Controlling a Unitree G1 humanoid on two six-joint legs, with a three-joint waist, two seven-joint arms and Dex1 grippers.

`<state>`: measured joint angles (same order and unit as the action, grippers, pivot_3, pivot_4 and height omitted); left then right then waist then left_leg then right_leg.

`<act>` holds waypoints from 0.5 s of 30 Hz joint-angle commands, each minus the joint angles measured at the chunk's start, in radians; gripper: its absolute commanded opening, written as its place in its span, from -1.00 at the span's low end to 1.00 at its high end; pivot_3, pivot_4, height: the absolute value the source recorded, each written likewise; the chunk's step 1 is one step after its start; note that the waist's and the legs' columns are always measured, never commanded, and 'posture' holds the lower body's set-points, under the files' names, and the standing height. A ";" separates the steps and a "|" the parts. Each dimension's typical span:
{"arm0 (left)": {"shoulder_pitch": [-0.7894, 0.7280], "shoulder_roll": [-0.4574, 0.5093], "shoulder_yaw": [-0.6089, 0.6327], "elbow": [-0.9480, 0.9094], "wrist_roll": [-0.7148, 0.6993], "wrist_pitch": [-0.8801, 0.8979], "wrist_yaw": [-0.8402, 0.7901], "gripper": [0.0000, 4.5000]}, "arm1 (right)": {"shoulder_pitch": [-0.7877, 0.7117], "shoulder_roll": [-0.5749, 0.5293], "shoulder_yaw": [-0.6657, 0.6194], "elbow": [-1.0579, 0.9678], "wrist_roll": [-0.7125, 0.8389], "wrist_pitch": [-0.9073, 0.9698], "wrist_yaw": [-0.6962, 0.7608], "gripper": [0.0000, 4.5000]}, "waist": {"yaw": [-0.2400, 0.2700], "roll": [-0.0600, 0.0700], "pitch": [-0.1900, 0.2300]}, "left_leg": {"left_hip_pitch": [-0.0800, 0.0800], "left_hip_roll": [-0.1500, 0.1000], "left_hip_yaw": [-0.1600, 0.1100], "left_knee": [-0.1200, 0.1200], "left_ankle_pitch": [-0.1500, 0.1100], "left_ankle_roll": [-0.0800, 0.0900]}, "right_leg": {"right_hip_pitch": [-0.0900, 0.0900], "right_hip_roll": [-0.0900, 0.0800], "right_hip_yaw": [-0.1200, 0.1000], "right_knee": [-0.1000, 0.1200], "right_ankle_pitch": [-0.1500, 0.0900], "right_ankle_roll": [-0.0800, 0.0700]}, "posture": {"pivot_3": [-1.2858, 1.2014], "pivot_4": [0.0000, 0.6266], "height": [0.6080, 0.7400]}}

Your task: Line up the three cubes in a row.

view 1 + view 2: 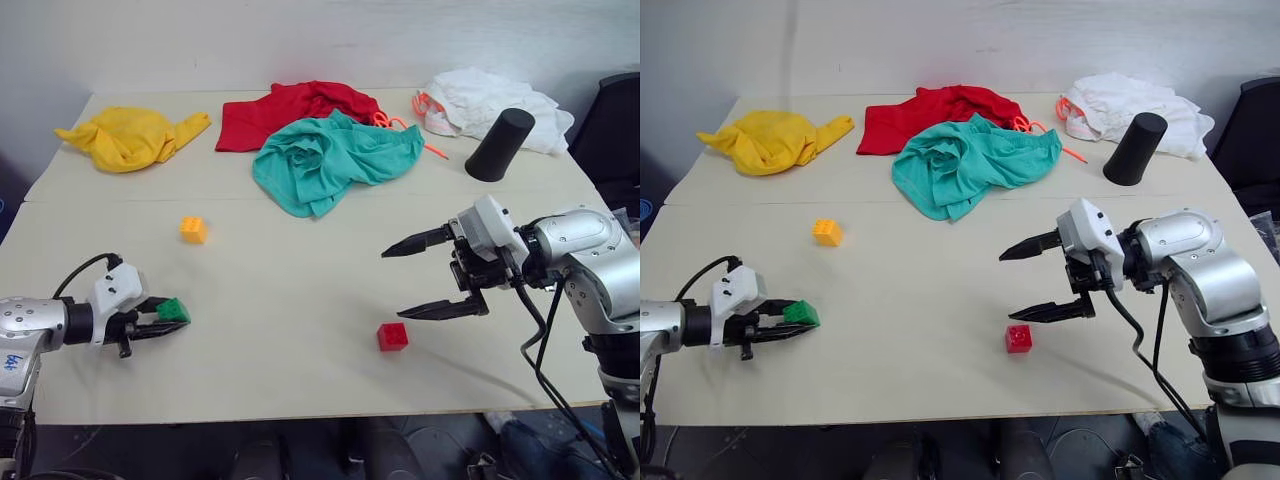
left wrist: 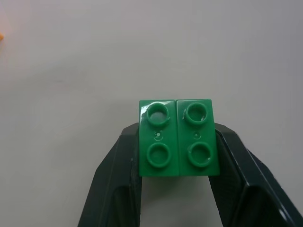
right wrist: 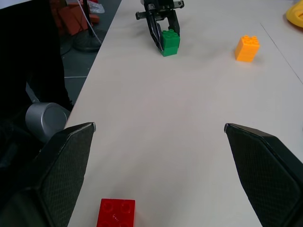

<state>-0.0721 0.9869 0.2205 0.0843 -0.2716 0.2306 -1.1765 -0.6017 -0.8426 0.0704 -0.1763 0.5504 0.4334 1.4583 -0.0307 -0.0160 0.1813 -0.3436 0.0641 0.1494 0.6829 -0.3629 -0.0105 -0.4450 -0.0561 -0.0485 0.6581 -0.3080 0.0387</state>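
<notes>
I need to use my left gripper to set the green cube down on the table [image 1: 306, 337] just short of the red cube, level with it. The green cube is still held in my left gripper, well to the left of the red cube.
The green cube [image 1: 173, 310] sits on the table near its front left edge, clamped between the two black fingers [image 2: 124, 156] of my left gripper [image 1: 165, 320], which is shut on it. The orange-yellow cube [image 1: 193, 229] stands farther back on the left half. The red cube [image 1: 392, 336] lies near the front edge, right of centre. My right gripper [image 1: 418, 278] hovers open just above and beyond the red cube, its fingers spread wide with nothing between them. The right wrist view holds the red cube [image 3: 116, 213], green cube [image 3: 169, 42] and orange-yellow cube [image 3: 247, 48].
At the back of the beige table [image 1: 300, 290] lie a yellow cloth [image 1: 130, 137], a red cloth [image 1: 290, 112], a teal cloth [image 1: 335, 160] and a white cloth [image 1: 490, 100]. A tall black cylinder [image 1: 499, 145] stands at the back right.
</notes>
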 commanded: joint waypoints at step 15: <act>-0.277 -0.204 -0.458 -0.503 0.050 0.279 0.121 -0.34 | 0.186 -0.134 -0.135 -0.156 0.060 0.047 -0.020 1.00 | 0.003 0.000 0.000 | -0.001 -0.002 -0.001 0.001 0.001 0.000 | 0.001 0.001 0.001 0.000 0.001 0.002 | 0.03 -0.52 1.00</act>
<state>-0.3127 0.8119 -0.2070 -0.3897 -0.2521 0.4786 -1.1025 -0.4316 -0.9527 -0.0161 -0.2790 0.5821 0.4658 1.4520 -0.0280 -0.0162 0.1813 -0.3446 0.0626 0.1483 0.6838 -0.3613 -0.0106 -0.4444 -0.0547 -0.0469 0.6581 -0.3071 0.0402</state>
